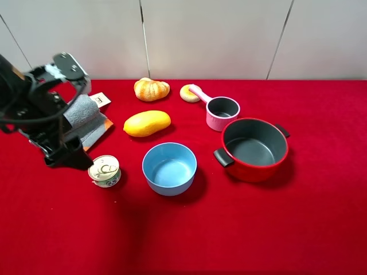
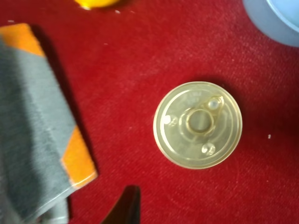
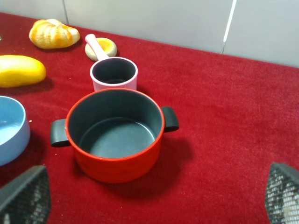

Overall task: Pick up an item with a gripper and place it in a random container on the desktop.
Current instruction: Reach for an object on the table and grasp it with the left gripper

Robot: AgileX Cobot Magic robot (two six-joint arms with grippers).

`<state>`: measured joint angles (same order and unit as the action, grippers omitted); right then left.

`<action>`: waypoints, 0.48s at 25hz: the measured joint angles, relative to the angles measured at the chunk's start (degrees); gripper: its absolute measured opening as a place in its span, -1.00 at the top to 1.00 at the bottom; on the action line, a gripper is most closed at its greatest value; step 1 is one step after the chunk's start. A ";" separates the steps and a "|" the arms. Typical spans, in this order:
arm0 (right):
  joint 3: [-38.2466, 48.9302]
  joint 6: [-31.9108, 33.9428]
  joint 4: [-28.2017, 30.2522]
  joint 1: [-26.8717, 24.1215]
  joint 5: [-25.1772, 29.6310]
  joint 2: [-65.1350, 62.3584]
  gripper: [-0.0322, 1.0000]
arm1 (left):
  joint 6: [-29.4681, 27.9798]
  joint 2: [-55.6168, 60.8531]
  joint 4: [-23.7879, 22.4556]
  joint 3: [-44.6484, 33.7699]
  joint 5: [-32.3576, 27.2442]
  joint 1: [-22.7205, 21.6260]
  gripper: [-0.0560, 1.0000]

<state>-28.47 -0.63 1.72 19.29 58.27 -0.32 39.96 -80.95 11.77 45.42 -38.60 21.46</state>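
Note:
The left gripper needs to move next to the tin can beside the blue bowl and close on the can's round side (image 1: 105, 180), below its pull-tab lid.
The tin can (image 1: 105, 171) stands upright on the red desktop (image 1: 183, 229), left of the blue bowl. My left gripper (image 1: 67, 157) hovers just left of the can, apart from it, and looks open and empty. In the left wrist view the can's pull-tab lid (image 2: 197, 124) shows from above, with one dark fingertip (image 2: 125, 207) at the frame edge. The pink saucepan (image 1: 222, 113) stands empty behind the red pot; it also shows in the right wrist view (image 3: 113, 73). My right gripper (image 3: 154, 200) is wide open and empty, short of the red pot.
A blue bowl (image 1: 170, 168) sits right of the can. A larger red pot (image 1: 254, 148) stands at centre right. A yellow mango (image 1: 147, 123), a bread roll (image 1: 151, 89) and a donut (image 1: 188, 93) lie behind. A grey and orange cloth (image 1: 86, 120) lies by the left arm.

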 joint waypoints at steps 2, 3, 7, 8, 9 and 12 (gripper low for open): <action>0.00 0.00 0.00 0.00 0.00 0.00 -0.41 | 0.00 -1.47 0.00 0.00 0.62 0.79 -0.96; 0.00 0.00 0.00 0.00 0.00 0.00 -0.41 | 0.00 -2.26 0.00 0.00 1.08 1.00 -0.96; 0.00 0.00 0.00 0.00 0.00 0.00 -0.41 | 0.00 -5.13 0.00 0.00 2.11 1.20 -0.96; 0.00 0.00 0.00 0.00 0.00 0.00 -0.41 | 0.00 -5.85 -0.12 0.00 2.57 1.20 -0.96; 0.00 0.00 0.00 0.00 0.00 0.00 -0.41 | 0.00 -6.45 -0.19 0.00 2.98 1.20 -0.96; 0.00 0.00 0.00 0.00 0.00 0.00 -0.41 | 0.00 -8.49 -0.26 0.00 4.86 1.20 -0.96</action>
<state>-28.47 -0.63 1.72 19.29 58.27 -0.32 39.96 -89.45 11.52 45.42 -33.73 22.65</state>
